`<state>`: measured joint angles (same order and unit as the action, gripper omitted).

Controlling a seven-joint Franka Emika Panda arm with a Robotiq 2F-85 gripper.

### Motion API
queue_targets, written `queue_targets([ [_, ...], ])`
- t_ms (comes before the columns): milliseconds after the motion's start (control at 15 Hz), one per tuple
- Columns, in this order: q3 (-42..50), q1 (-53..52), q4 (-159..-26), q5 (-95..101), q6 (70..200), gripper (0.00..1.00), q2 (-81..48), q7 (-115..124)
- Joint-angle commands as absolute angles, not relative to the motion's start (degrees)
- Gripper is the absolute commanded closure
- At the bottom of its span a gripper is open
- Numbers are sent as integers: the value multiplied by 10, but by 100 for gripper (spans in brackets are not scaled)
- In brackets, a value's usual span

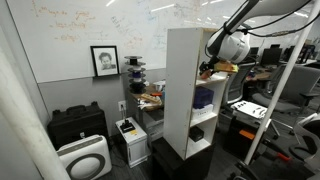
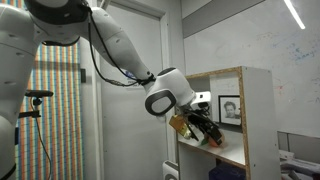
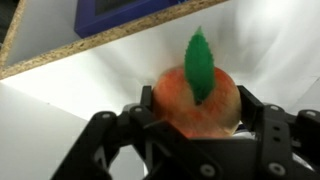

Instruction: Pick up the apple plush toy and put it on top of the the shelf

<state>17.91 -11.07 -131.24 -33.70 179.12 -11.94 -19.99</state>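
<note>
The apple plush toy, now held inside an upper compartment, will be let go by my gripper on the flat top of the shelf [image 1: 210,27], close to the shelf's side panel.
The apple plush toy [image 3: 195,98] is round and orange-red with a green leaf. It fills the middle of the wrist view, between the two black fingers of my gripper [image 3: 200,120], which press on both its sides. The gripper [image 1: 209,68] reaches into an upper compartment of the tall white shelf [image 1: 183,55]. It has its fingers around the toy on the white compartment floor [image 3: 60,120]. In an exterior view the gripper [image 2: 200,128] is at the open front of the shelf [image 2: 258,110]. The shelf's flat top is bare.
A blue object [image 1: 204,98] sits in the compartment below. A black case [image 1: 78,124] and a white air purifier [image 1: 83,158] stand on the floor beside the shelf. A framed portrait [image 1: 104,60] hangs on the whiteboard wall. Desks [image 1: 255,105] stand behind the shelf.
</note>
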Motion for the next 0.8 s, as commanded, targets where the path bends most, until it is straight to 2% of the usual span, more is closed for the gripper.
queue_targets([
  [0,169,-96,-1328,-335,1767,47,-94,-225],
  [200,210,-111,-1394,-281,1696,47,-22,-229],
  [267,155,-38,-1418,-197,1676,47,8,-181],
  [467,150,16,-1456,-90,1540,47,106,-169],
  [733,145,61,-1466,-38,1341,47,237,-171],
])
